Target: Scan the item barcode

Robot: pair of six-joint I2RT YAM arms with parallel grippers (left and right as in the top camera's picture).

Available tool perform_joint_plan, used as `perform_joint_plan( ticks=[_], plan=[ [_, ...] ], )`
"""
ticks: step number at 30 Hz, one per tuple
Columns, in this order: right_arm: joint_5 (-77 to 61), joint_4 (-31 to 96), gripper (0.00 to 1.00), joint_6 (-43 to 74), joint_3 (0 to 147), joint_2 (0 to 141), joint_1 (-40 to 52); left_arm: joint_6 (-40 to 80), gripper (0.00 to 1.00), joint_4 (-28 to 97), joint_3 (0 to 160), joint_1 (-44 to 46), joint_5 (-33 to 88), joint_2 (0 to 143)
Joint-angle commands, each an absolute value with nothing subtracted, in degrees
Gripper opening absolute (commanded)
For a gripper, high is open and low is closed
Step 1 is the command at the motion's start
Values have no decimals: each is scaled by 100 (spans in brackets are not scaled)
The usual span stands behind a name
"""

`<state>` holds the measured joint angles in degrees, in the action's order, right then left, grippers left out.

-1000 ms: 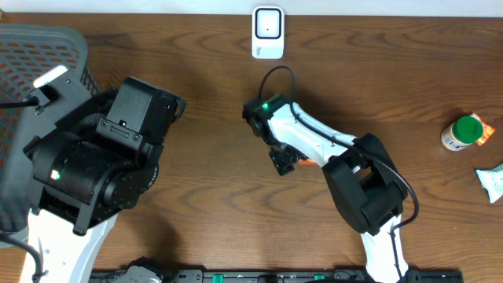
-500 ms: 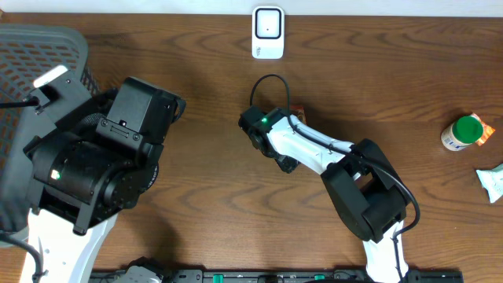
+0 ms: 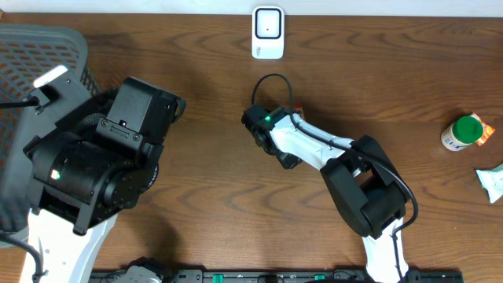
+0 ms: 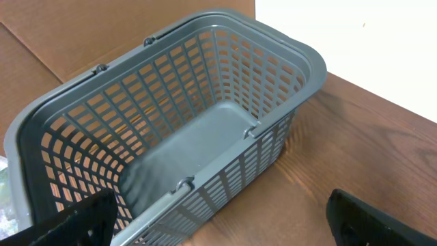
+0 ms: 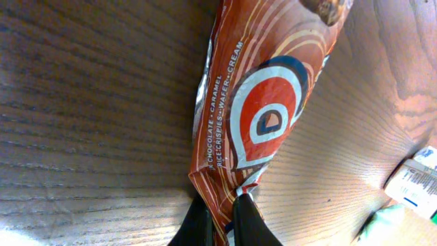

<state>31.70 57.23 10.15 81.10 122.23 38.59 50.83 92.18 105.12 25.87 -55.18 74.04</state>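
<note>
Next, my right gripper releases the chocolate wafer bar on bare wood (image 3: 256, 177) nearer me, well short of the white scanner and roughly in line with it.
The item is a brown and orange chocolate wafer bar wrapper (image 5: 263, 102) lying flat on the wooden table. My right gripper (image 5: 220, 208) is shut on its crimped near end, and the foil is pinched between the two dark fingers. From overhead the right gripper (image 3: 288, 159) points down at mid-table, and the arm hides the bar. No barcode shows on the wrapper's visible face. A white scanner (image 3: 268, 32) stands at the back edge. My left gripper (image 4: 218, 229) is open and holds nothing, beside a grey basket (image 4: 171, 123).
The grey basket (image 3: 39, 55) fills the back left corner, partly under the bulky left arm (image 3: 94, 165). A green-capped bottle (image 3: 461, 132) and a pale packet (image 3: 491, 182) lie at the far right. The green-capped bottle sits beyond the bar.
My right gripper has gone from open to shut on the end of the wrapper, and its wrist shifted slightly towards the back left. The left arm has not moved.
</note>
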Motion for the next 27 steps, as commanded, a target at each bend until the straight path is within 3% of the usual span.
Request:
perform_joint_plan(
  ticks=[1, 9, 19, 27],
  plan=[
    [2292, 5695, 1, 989, 8208, 12256, 3787, 5131, 98, 9404, 10560, 2552, -5548, 7411],
    [-790, 6357, 1, -1, 8980, 11463, 3538, 5131, 98, 9404, 10560, 2552, -5548, 7411],
    [-4685, 6412, 1, -687, 8589, 11537, 2182, 5131, 98, 9404, 10560, 2552, -5548, 7411],
    [-5918, 6855, 1, -1339, 8165, 11974, 1717, 5131, 98, 9404, 10560, 2552, -5548, 7411]
  ],
)
